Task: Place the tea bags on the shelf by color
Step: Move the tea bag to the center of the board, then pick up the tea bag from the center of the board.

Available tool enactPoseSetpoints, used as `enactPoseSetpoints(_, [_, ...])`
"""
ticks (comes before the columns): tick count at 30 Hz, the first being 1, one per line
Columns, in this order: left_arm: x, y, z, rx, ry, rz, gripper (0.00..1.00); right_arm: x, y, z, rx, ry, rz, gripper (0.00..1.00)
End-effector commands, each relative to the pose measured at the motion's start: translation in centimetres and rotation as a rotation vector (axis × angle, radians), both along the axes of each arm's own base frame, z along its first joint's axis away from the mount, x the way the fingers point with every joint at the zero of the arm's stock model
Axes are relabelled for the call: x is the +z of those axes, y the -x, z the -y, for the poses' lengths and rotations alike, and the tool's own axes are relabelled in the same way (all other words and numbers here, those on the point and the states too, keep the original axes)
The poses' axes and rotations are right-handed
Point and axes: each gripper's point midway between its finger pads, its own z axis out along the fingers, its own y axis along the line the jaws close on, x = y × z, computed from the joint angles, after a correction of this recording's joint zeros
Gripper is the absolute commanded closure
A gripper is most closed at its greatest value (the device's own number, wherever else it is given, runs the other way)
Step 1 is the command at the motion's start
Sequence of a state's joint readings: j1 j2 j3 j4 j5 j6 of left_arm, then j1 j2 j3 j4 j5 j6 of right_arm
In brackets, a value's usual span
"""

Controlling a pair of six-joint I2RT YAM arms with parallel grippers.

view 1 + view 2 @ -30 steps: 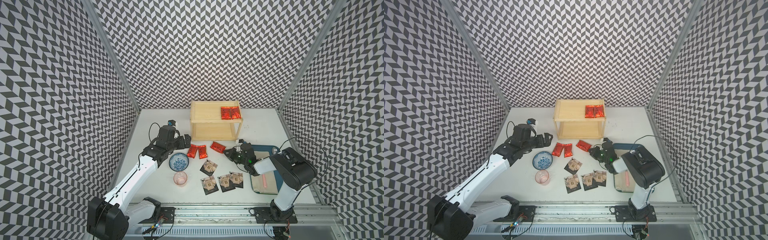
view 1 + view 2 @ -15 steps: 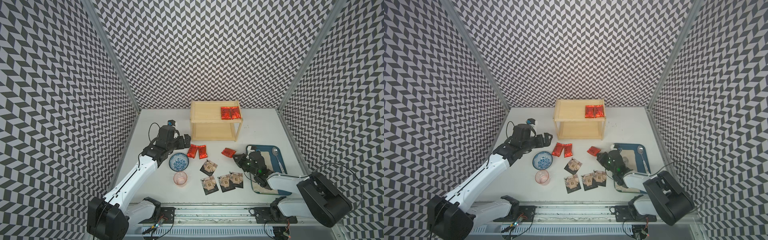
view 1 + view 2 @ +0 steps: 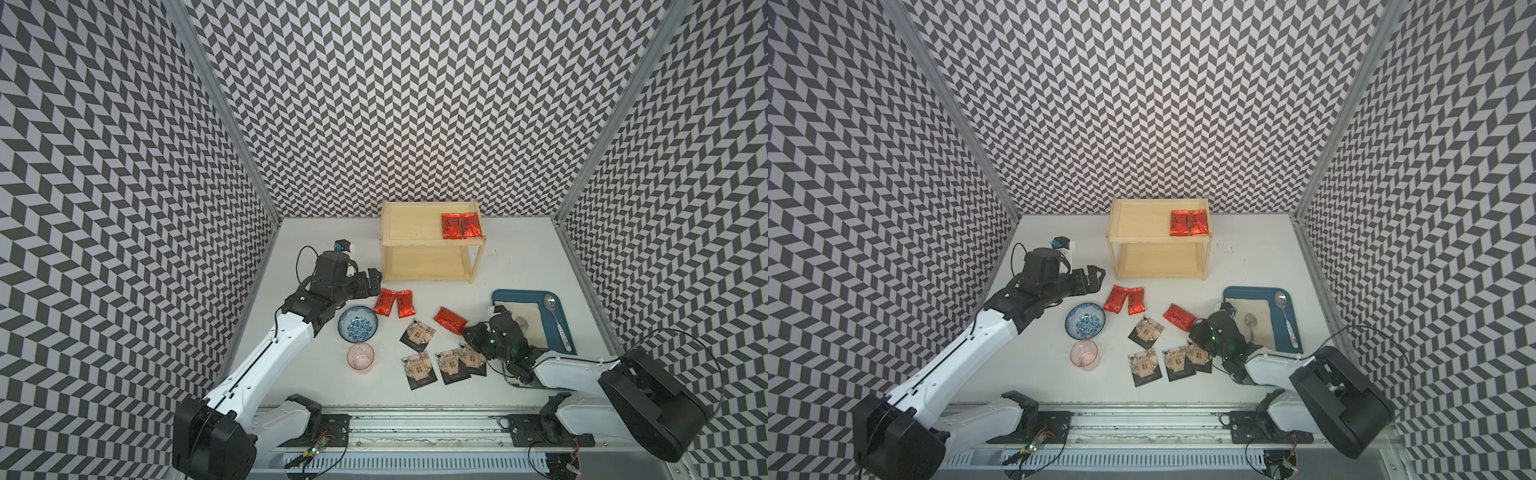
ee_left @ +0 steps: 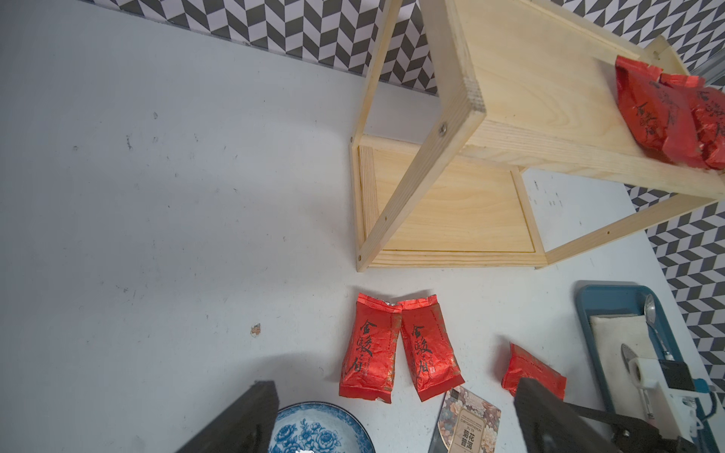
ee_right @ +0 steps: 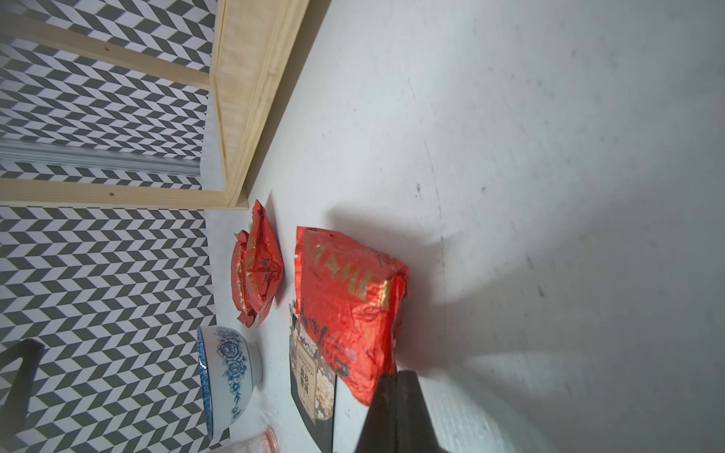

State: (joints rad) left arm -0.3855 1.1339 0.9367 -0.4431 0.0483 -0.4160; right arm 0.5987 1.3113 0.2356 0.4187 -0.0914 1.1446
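My right gripper pinches the slanted red tea bag's corner; I should open and grip its long sides (image 3: 451, 320) before lifting it to the shelf.
Two red tea bags (image 3: 460, 225) lie on the right of the top board of the pale wooden shelf (image 3: 411, 226). Another red pair (image 3: 392, 302) lies side by side on the table before the shelf. My left gripper (image 3: 370, 284) hovers open just left of that pair, holding nothing. My right gripper (image 3: 467, 330) is shut on the edge of a single red tea bag (image 5: 345, 298), low over the table. Several black tea bags (image 3: 419, 370) lie flat in front of it; one (image 3: 417, 332) sits beside the held bag.
A blue patterned bowl (image 3: 357, 324) and a pink glass (image 3: 360, 358) stand to the right of the left forearm. A blue tray (image 3: 540, 296) with a beige cloth and a spoon (image 3: 557, 320) sits behind the right arm. The shelf's lower board (image 4: 451, 211) is bare.
The right arm has folded down low towards the front, dragging the single red tea bag away from the shelf towards the tray. The left arm has stayed still.
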Motion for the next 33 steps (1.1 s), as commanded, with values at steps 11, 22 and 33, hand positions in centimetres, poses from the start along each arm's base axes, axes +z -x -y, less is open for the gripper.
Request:
enactPoseSetpoints(11, [0.6,0.1,-0.2,-0.006,0.009,0.026,0.01,2.0,-0.2,-0.5,0.275,0.329,0.099,0.55])
enactPoseSetpoints(22, [0.6,0.2,-0.1,-0.011,0.011,0.024,0.01,5.5,-4.4,-0.6,0.452,0.665,0.323,0.33])
enactPoseSetpoints(33, [0.5,0.2,-0.1,-0.012,0.012,0.023,0.01,3.0,-6.3,-2.8,0.595,0.741,0.298,0.1])
